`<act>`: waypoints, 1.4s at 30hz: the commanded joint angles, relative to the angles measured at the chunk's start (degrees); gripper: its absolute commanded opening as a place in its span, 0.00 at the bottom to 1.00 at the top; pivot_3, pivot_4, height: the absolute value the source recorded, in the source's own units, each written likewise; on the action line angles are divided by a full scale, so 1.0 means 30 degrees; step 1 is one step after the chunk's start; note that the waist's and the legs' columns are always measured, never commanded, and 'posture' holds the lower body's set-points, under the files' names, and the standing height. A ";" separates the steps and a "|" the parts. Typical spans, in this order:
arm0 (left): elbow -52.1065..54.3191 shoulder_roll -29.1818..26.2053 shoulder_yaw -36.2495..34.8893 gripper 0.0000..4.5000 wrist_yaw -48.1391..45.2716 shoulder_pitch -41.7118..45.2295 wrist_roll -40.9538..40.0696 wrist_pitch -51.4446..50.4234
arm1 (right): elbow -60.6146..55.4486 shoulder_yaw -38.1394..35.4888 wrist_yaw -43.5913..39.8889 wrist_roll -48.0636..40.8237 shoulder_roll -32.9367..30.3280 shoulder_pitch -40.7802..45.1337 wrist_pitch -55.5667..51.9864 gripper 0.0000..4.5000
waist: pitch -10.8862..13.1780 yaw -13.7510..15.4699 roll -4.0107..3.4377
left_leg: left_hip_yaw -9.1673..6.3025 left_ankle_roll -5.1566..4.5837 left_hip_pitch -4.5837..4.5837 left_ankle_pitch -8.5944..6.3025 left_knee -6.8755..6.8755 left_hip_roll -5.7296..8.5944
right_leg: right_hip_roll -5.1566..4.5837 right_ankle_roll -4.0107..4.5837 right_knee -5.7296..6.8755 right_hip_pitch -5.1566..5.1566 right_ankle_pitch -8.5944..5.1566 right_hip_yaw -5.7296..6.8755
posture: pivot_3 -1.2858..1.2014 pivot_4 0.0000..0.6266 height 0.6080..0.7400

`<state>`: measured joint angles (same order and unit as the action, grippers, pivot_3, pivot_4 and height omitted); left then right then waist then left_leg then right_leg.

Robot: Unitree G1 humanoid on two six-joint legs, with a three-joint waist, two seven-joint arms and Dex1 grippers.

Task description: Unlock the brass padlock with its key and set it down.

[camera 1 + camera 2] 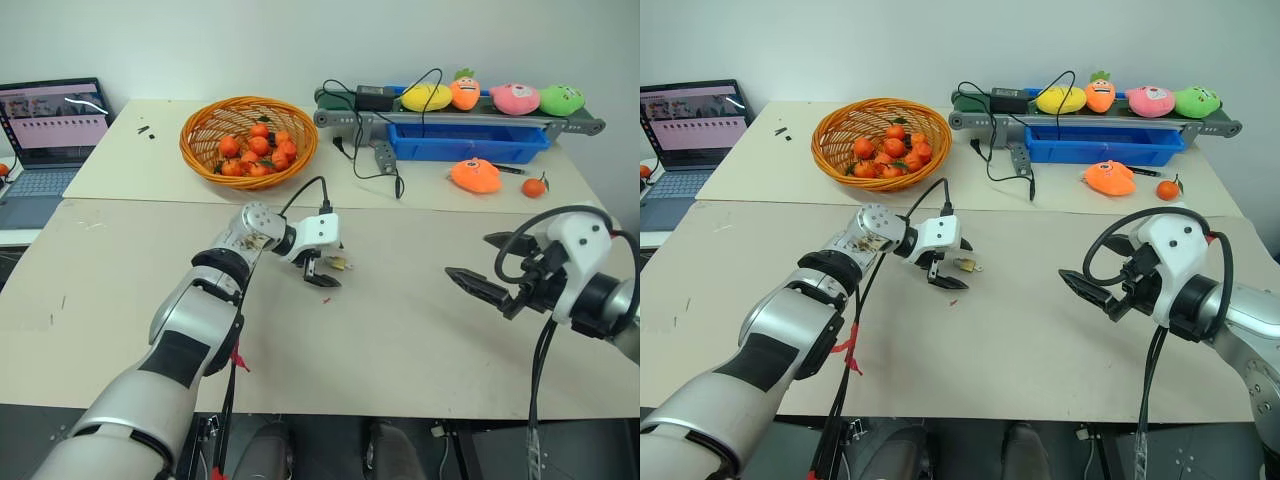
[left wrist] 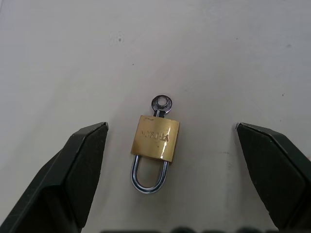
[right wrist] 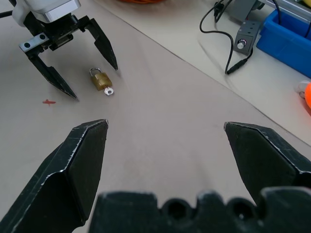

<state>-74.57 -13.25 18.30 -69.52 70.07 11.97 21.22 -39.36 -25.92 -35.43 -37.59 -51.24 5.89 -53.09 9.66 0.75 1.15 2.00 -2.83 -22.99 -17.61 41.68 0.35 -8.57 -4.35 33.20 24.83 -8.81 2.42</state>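
The brass padlock is slanted and away from the red mark. My left gripper should first take the padlock and set it square on that mark (image 3: 49, 102).
The brass padlock (image 2: 155, 143) lies flat on the beige table, its silver shackle (image 2: 146, 177) seated in the body. The key (image 2: 162, 103) sits in the lock, its round head sticking out of the end opposite the shackle. My left gripper (image 1: 322, 272) hangs just over the padlock, pointing down, open, one finger on either side and neither touching it. Seen from the right wrist, the padlock (image 3: 99, 80) lies between the left gripper's fingers (image 3: 48, 75). My right gripper (image 1: 469, 255) is open and empty, hovering well to the right and pointing toward the padlock.
A wicker basket (image 1: 196, 128) of oranges stands behind the left arm. A laptop (image 1: 50, 130) sits at far left. At back right are a conveyor (image 1: 470, 112) with plush toys, a blue bin (image 1: 465, 142), cables, an orange plush (image 1: 475, 175) and a small orange (image 1: 535, 186).
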 commanded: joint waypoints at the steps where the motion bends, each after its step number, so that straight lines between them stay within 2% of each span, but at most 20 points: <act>1: 0.0062 -0.0095 -0.0263 0.94 -0.0058 0.0326 0.0278 0.0149 | -0.0553 -0.0996 0.0196 -0.0129 -0.0404 0.0073 0.0133 1.00 | 0.0000 0.0001 0.0000 | 0.0000 -0.0001 0.0000 0.0000 0.0003 0.0000 | 0.0000 -0.0001 0.0001 0.0000 0.0001 -0.0001 | 0.52 0.24 1.00; 3: 0.0072 -0.0121 -0.0417 0.84 -0.0262 0.0301 0.0223 0.0250 | -0.0499 -0.0905 0.0218 -0.0016 -0.0495 0.0060 0.0219 1.00 | 0.0000 0.0003 0.0000 | 0.0000 -0.0002 -0.0001 -0.0001 0.0005 0.0000 | 0.0000 -0.0002 0.0000 0.0000 0.0002 -0.0001 | 0.52 0.24 1.00; 5: 0.0119 -0.0105 -0.0725 0.69 -0.0616 0.0299 0.0021 0.0282 | -0.0516 -0.0770 0.0169 0.0114 -0.0715 0.0008 0.0267 1.00 | 0.0000 0.0002 0.0000 | 0.0000 -0.0005 -0.0002 -0.0003 0.0005 0.0000 | 0.0000 -0.0003 -0.0001 0.0000 0.0002 -0.0001 | 0.52 0.24 1.00; 6: 0.0139 -0.0082 -0.0863 0.59 -0.0708 0.0308 -0.0042 0.0240 | -0.0551 -0.0680 0.0129 0.0165 -0.0845 0.0009 0.0272 1.00 | 0.0000 0.0003 0.0000 | -0.0001 -0.0006 -0.0003 -0.0004 0.0006 0.0000 | 0.0000 -0.0003 -0.0001 0.0000 0.0002 -0.0001 | 0.52 0.24 1.00; 8: 0.0160 -0.0035 -0.1081 0.45 -0.0759 0.0318 -0.0041 0.0154 | -0.0575 -0.0597 0.0173 0.0077 -0.0923 0.0152 0.0240 1.00 | 0.0000 0.0001 0.0000 | 0.0000 -0.0009 -0.0003 -0.0005 0.0006 0.0000 | 0.0000 -0.0003 -0.0002 0.0001 0.0002 -0.0001 | 0.52 0.24 1.00; 9: 0.0180 -0.0007 -0.1194 0.34 -0.0763 0.0310 -0.0042 0.0121 | -0.0547 -0.0566 0.0234 -0.0017 -0.0935 0.0302 0.0227 1.00 | 0.0000 0.0002 0.0001 | 0.0000 -0.0010 -0.0002 -0.0006 0.0006 -0.0001 | 0.0000 -0.0003 -0.0002 0.0000 0.0002 -0.0001 | 0.52 0.24 1.00; 12: 0.0226 0.0051 -0.1517 0.10 -0.0598 0.0287 -0.0044 -0.0013 | -0.0461 -0.0476 0.0273 -0.0059 -0.1037 0.0531 0.0260 1.00 | 0.0000 0.0000 0.0001 | 0.0001 -0.0010 -0.0002 -0.0006 0.0009 -0.0002 | 0.0000 -0.0003 0.0000 0.0000 0.0002 -0.0002 | 0.52 0.24 1.00; 24: 0.0317 0.0098 -0.2551 0.10 -0.0022 0.0275 -0.0117 -0.0766 | -0.0057 -0.0042 0.0221 0.0312 -0.1029 0.0871 0.0581 1.00 | 0.0000 -0.0002 0.0000 | 0.0002 -0.0009 -0.0004 -0.0005 0.0011 -0.0001 | 0.0000 -0.0007 -0.0001 0.0000 0.0004 -0.0001 | 0.52 0.24 1.00; 28: 0.0312 0.0162 -0.2727 0.33 -0.0372 0.0382 -0.0160 -0.1050 | -0.0025 0.0054 0.0287 0.0479 -0.0941 0.0846 0.0710 1.00 | 0.0000 -0.0001 0.0000 | 0.0002 -0.0009 -0.0005 -0.0005 0.0012 -0.0001 | 0.0000 -0.0007 -0.0002 0.0000 0.0004 -0.0001 | 0.52 0.24 1.00; 32: 0.0245 0.0267 -0.2550 0.69 -0.0116 0.0312 0.0181 -0.1097 | -0.0108 0.0034 0.0347 0.0571 -0.0901 0.0870 0.0632 1.00 | 0.0000 -0.0001 0.0000 | 0.0002 -0.0007 -0.0007 -0.0004 0.0012 0.0000 | 0.0000 -0.0007 -0.0001 0.0000 0.0005 -0.0002 | 0.52 0.24 1.00; 33: 0.0221 0.0329 -0.2526 0.75 -0.0332 0.0283 0.0181 -0.1121 | -0.0155 0.0011 0.0381 0.0569 -0.0892 0.0883 0.0585 1.00 | -0.0001 -0.0002 0.0000 | 0.0003 -0.0007 -0.0006 -0.0004 0.0012 0.0001 | 0.0000 -0.0008 -0.0001 0.0000 0.0005 -0.0002 | 0.52 0.24 1.00; 42: 0.0115 0.0707 -0.1944 0.75 -0.0571 0.0209 0.0869 -0.0930 | -0.0427 -0.0311 0.0587 0.0413 -0.0989 0.0936 0.0265 1.00 | 0.0000 -0.0007 0.0000 | 0.0002 -0.0008 -0.0004 -0.0005 0.0013 0.0000 | 0.0000 -0.0008 0.0000 0.0000 0.0005 -0.0002 | 0.52 0.24 1.00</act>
<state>-74.75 -10.99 11.60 -71.29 69.98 13.63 17.42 -39.01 -25.14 -34.20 -36.21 -53.56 8.11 -52.82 9.66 0.73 1.15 2.01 -2.85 -23.00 -17.62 41.72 0.35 -8.57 -4.37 33.20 24.83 -8.80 2.42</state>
